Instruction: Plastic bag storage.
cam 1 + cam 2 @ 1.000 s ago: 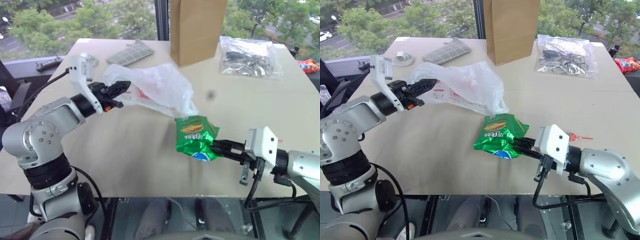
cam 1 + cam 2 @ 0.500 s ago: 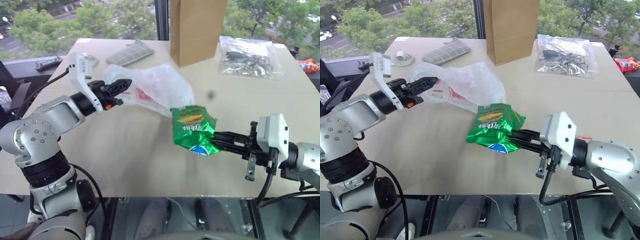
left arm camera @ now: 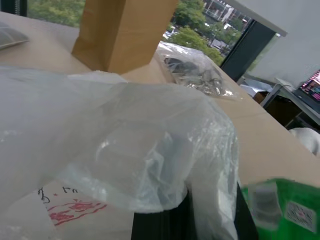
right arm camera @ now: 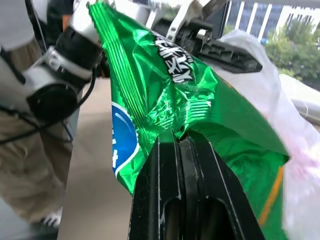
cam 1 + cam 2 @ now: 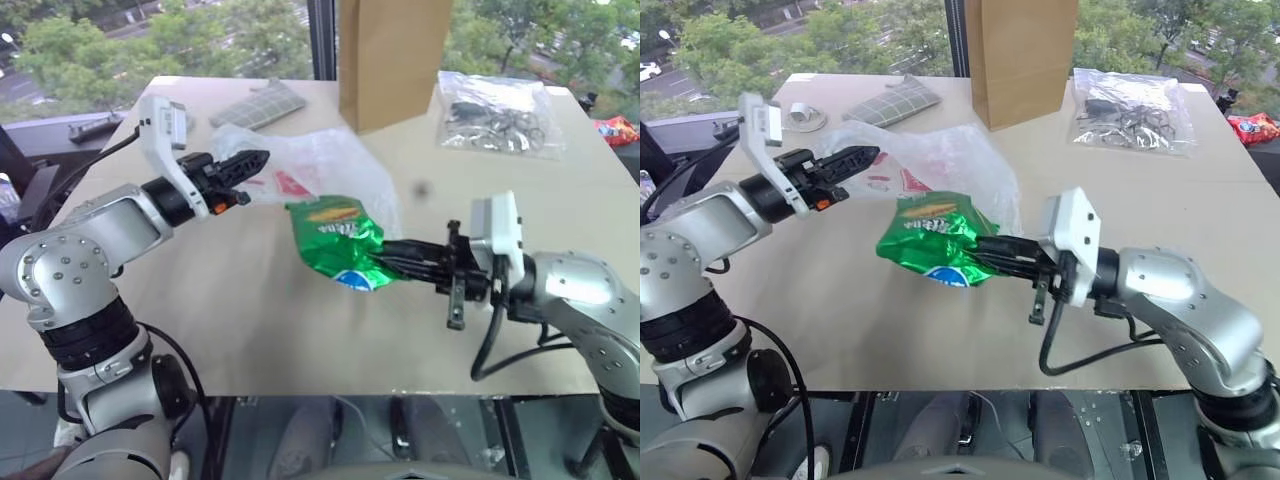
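My right gripper will go to the plastic bag (image 5: 341,204) in front of the brown paper bag. It will let go of the green snack packet, now held up just outside the plastic bag, inside it.
The plastic bag (image 5: 330,165), thin, whitish and crinkled with pink-red print, hangs above the table from my left gripper (image 5: 258,160), which is shut on its left edge. In the left wrist view the plastic bag (image 3: 115,145) drapes over the black fingers (image 3: 165,222). My right gripper (image 5: 385,257) is shut on a shiny green snack packet (image 5: 335,243) and holds it in the air just in front of and below the bag's open side. The right wrist view shows the packet (image 4: 170,105) pinched between the fingers (image 4: 182,195), with the bag's white film beside it.
A tall brown paper bag (image 5: 385,55) stands at the back of the tan table (image 5: 250,300). A clear bag of dark metal clips (image 5: 497,112) lies back right, a grey folded cloth (image 5: 258,103) back left. A red packet (image 5: 620,128) sits at the far right edge.
My right gripper has carried the green snack packet up and to the left, from the table's right middle to just under the plastic bag. The left gripper and the bag have barely moved.
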`<act>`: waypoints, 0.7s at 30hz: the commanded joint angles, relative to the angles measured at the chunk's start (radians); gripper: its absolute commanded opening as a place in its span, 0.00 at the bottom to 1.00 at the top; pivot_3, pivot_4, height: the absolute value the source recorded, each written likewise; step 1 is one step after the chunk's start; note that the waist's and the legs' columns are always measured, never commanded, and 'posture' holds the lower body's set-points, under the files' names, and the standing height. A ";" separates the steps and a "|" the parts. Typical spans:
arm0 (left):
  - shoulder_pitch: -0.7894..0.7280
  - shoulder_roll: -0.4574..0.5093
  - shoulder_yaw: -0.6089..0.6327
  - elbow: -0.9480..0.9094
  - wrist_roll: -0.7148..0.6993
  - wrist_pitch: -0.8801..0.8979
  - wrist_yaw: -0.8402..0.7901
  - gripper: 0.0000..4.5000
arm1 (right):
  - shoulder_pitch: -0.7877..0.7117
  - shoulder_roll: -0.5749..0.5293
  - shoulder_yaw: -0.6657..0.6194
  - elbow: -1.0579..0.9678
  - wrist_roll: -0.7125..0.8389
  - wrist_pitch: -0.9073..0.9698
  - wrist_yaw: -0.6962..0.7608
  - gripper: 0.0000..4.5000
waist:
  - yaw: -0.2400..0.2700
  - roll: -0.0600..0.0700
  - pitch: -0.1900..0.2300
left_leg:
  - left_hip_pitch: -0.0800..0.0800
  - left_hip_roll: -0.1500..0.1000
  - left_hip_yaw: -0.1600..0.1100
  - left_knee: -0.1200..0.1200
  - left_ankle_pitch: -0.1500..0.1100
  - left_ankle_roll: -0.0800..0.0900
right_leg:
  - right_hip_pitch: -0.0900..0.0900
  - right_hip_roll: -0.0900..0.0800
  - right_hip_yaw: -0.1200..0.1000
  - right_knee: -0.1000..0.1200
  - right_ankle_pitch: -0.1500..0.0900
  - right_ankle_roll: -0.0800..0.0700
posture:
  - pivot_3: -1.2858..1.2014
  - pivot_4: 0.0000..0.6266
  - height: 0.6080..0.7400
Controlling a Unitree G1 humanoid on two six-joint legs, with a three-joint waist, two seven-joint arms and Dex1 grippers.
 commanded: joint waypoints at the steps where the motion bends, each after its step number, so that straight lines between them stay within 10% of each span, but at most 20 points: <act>1: 0.042 0.039 0.024 -0.053 -0.065 0.010 -0.018 0.01 | -0.043 0.061 0.034 0.066 -0.046 -0.058 0.006 0.00 | -0.002 0.000 0.000 | 0.000 0.000 0.000 0.000 0.000 0.000 | 0.000 0.000 0.000 0.000 0.000 0.000 | 0.52 0.24 1.00; 21: 0.150 0.057 0.015 -0.079 -0.350 -0.027 0.142 0.01 | -0.042 0.140 0.206 0.244 -0.254 -0.138 0.138 0.00 | 0.000 0.000 0.000 | 0.000 0.000 0.000 0.000 -0.001 -0.002 | -0.001 0.001 0.002 0.001 0.000 0.000 | 0.52 0.24 1.00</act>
